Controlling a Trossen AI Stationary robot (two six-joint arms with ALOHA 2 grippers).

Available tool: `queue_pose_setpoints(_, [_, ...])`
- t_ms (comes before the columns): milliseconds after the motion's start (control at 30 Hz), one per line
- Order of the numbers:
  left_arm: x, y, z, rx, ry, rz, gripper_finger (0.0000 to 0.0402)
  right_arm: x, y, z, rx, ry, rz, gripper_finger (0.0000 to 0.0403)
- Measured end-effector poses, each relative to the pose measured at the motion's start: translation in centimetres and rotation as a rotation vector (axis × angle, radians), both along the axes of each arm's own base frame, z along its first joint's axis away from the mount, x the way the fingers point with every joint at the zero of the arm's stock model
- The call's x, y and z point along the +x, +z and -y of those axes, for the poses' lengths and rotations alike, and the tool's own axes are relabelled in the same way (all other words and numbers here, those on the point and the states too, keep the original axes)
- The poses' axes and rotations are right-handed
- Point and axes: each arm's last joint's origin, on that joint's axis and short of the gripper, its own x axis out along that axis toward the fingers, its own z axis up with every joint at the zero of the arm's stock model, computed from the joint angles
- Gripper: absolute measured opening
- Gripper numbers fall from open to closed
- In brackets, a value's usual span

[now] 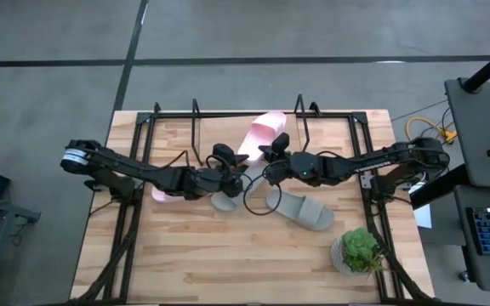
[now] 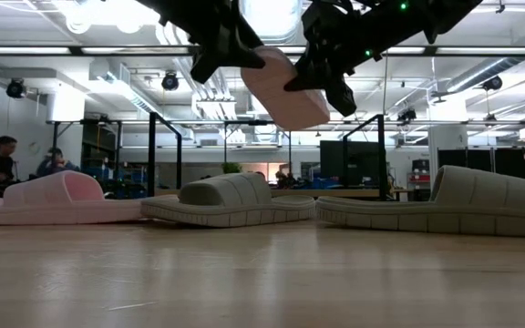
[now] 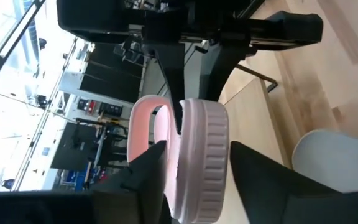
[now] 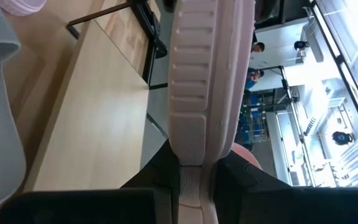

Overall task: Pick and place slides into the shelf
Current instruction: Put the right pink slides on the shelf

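Note:
My left gripper's fingers are apart around the pink slide's heel, so it should close on the heel (image 3: 200,200) before my right gripper lets go of the sole.
A pale pink slide (image 1: 262,134) hangs tilted in the air between both grippers, over the far middle of the table, near the shelf's black wire loops (image 1: 300,109). My left gripper (image 1: 235,161) is still open around it and my right gripper (image 1: 272,151) is shut on it. The low view shows it well above the table (image 2: 285,91). The second pink slide (image 1: 162,194) lies sole down under my left arm. Two grey slides (image 1: 228,201) (image 1: 304,210) lie sole down in the middle. My left gripper (image 3: 197,152) has one end of the pink slide between its two fingers. One finger (image 3: 154,162) lies on the strap side and the other (image 3: 253,174) on the ribbed sole (image 3: 207,143). It comes level from the table's left. The slide is clear of the table. My right gripper (image 4: 194,165) pinches the pink slide's sole across its thickness, at the ribbed side edge (image 4: 188,134). The fingers come from the table's right, and the slide runs lengthways away from them. The slide is lifted clear and tilted.
A small green potted plant (image 1: 360,251) stands at the near right corner. The shelf's side rails (image 1: 143,127) (image 1: 360,127) run along both edges of the wooden board. Cables loop under the grippers (image 1: 258,200). People sit in the room behind (image 2: 3,159).

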Motion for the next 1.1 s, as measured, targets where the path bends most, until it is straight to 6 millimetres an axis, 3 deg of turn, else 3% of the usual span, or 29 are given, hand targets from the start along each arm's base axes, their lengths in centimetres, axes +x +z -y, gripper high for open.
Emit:
queue_pose_setpoints(267, [-0.13, -0.02, -0.06, 0.040, -0.001, -0.028, 0.0028, -0.02, 0.04, -0.01, 0.001, -0.002, 0.003, 0.0048])
queue_pose_setpoints(433, [-0.07, -0.08, -0.24, 0.035, 0.006, -0.023, 0.0023, -0.02, 0.04, -0.04, 0.001, -0.003, 0.002, 0.0048])
queue_pose_setpoints(533, [-0.03, -0.02, -0.24, 0.019, 0.011, -0.002, 0.0050, -0.03, 0.05, -0.04, 0.001, -0.002, 0.003, 0.0047])
queue_pose_setpoints(867, [0.01, 0.06, -0.48, 0.007, 0.024, 0.016, 0.0224, 0.00, 0.07, -0.10, 0.004, 0.010, 0.006, 0.0047])
queue_pose_setpoints(967, [0.04, 0.06, -0.86, -0.003, 0.039, 0.024, 0.0237, 0.04, 0.08, -0.16, 0.010, 0.032, 0.008, 0.0047])
queue_pose_setpoints(1100, [0.06, 0.06, -0.90, -0.003, 0.041, 0.026, 0.0212, 0.06, 0.15, -0.16, 0.011, 0.032, 0.015, 0.0047])
